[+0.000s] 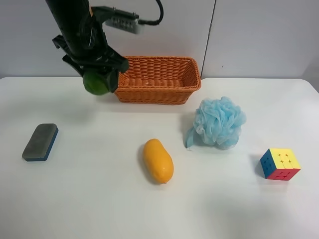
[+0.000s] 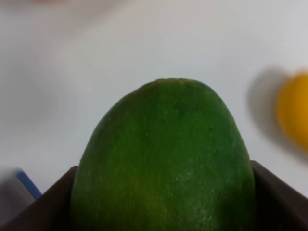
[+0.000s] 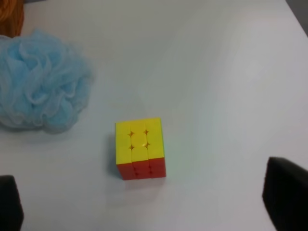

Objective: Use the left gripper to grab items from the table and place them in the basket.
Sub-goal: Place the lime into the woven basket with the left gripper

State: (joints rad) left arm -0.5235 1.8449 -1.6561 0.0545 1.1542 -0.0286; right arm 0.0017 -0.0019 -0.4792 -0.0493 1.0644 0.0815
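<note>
The robot's left gripper will release the round green fruit in the middle of the orange wicker basket (image 1: 153, 79), close to the basket's front side.
My left gripper (image 1: 97, 69) is shut on the round green fruit (image 1: 95, 82) and holds it in the air just left of the orange wicker basket (image 1: 158, 79). The fruit fills the left wrist view (image 2: 163, 159) between the dark fingers (image 2: 43, 207). On the white table (image 1: 89, 199) lie the grey-topped blue eraser (image 1: 40, 142), the yellow-orange mango (image 1: 158, 161), the light-blue pouf (image 1: 218, 122) and the puzzle cube (image 1: 280, 164). The right gripper (image 3: 144, 204) is open above the table, near the cube (image 3: 140, 148), its fingers (image 3: 285, 195) spread wide.
The basket stands at the table's far edge against a pale wall. The pouf (image 3: 41, 84) lies between the cube and the basket. A grey box and black cable (image 1: 124, 20) hang on the left arm above the basket's left end.
</note>
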